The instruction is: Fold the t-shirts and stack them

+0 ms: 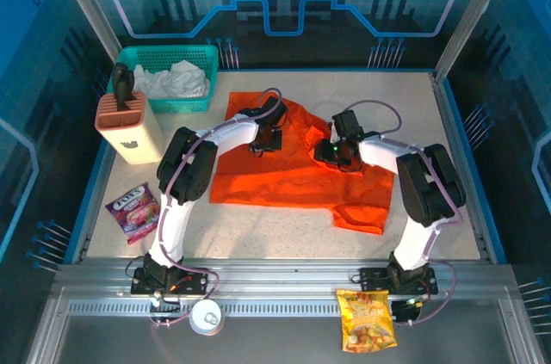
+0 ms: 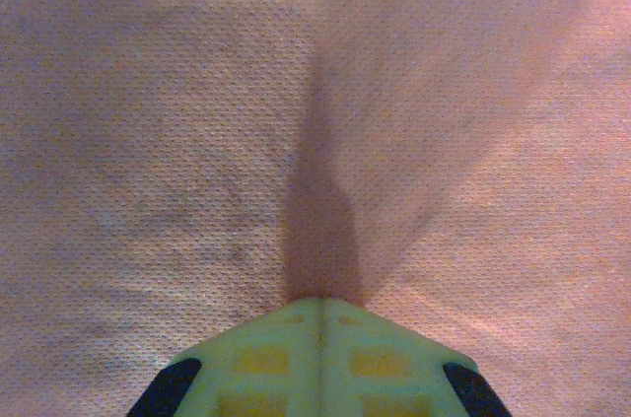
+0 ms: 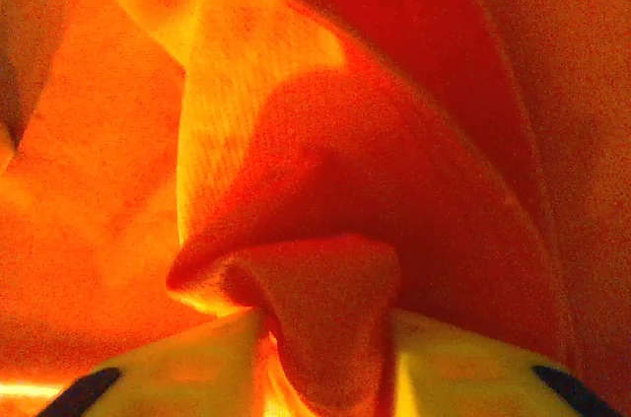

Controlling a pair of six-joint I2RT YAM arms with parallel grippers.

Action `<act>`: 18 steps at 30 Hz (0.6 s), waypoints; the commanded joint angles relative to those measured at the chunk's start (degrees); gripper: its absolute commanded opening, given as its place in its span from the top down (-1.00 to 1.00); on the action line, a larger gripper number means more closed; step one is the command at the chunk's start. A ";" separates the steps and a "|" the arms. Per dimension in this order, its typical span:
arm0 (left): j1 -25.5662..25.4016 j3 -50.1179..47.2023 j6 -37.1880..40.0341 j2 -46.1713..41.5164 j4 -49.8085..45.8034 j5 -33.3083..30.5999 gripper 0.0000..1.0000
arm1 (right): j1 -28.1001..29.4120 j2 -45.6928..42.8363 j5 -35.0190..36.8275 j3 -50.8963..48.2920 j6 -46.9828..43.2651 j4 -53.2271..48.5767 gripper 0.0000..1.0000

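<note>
Next, I open my right gripper, which holds a bunched fold of the far sleeve turned in over the t-shirt, then take the sleeve's hem (image 3: 446,111) and pull it out.
The bright orange t-shirt (image 1: 284,179) lies spread over the middle of the table, rumpled at its far edge, with one sleeve toward the front right. My left gripper (image 1: 263,144) rests on the shirt's far left part. In the left wrist view its fingers (image 2: 322,301) are shut together, tips pressed on the cloth (image 2: 197,141). My right gripper (image 1: 331,153) sits at the bunched cloth at the far right. In the right wrist view its jaws (image 3: 330,338) stand parted, with a raised fold of the shirt (image 3: 394,161) lying between them.
A teal mesh basket (image 1: 200,56) with white cloth (image 1: 172,82) stands at the back left. In front of it is a beige knife block (image 1: 133,127). A purple snack bag (image 1: 133,211) lies front left. An orange-yellow snack bag (image 1: 366,319) and a white can (image 1: 207,317) sit on the near rail.
</note>
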 commanded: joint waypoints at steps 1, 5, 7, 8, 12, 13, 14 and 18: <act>0.34 -2.11 0.73 -0.62 -3.80 0.02 1.00 | -0.24 -7.42 6.25 0.14 3.97 3.48 0.14; 0.34 -2.34 0.35 -0.40 -3.27 0.45 1.00 | -0.63 -11.55 11.28 2.39 2.38 -2.53 0.01; 0.34 -2.70 -0.02 -0.34 -2.82 0.91 1.00 | -1.39 -12.50 12.77 3.51 1.56 -4.04 -0.05; 0.35 -2.79 -0.02 -0.23 -2.65 1.17 1.00 | -1.95 -12.45 12.72 3.99 1.36 -4.38 -0.09; 0.35 -3.05 -0.30 -0.14 -2.59 1.78 1.00 | -4.31 -8.94 9.65 6.76 2.08 -6.31 -0.31; 0.34 -3.14 -0.23 -0.22 -2.47 1.73 1.00 | -4.57 -7.91 8.72 7.14 2.29 -6.17 -0.35; 0.34 -3.31 -0.25 -0.44 -2.53 1.69 1.00 | -4.72 -6.58 7.56 7.62 2.53 -5.81 -0.38; 0.34 -3.58 0.03 -0.69 -2.59 1.45 1.00 | -4.75 -0.56 2.71 11.35 3.38 -6.12 -0.16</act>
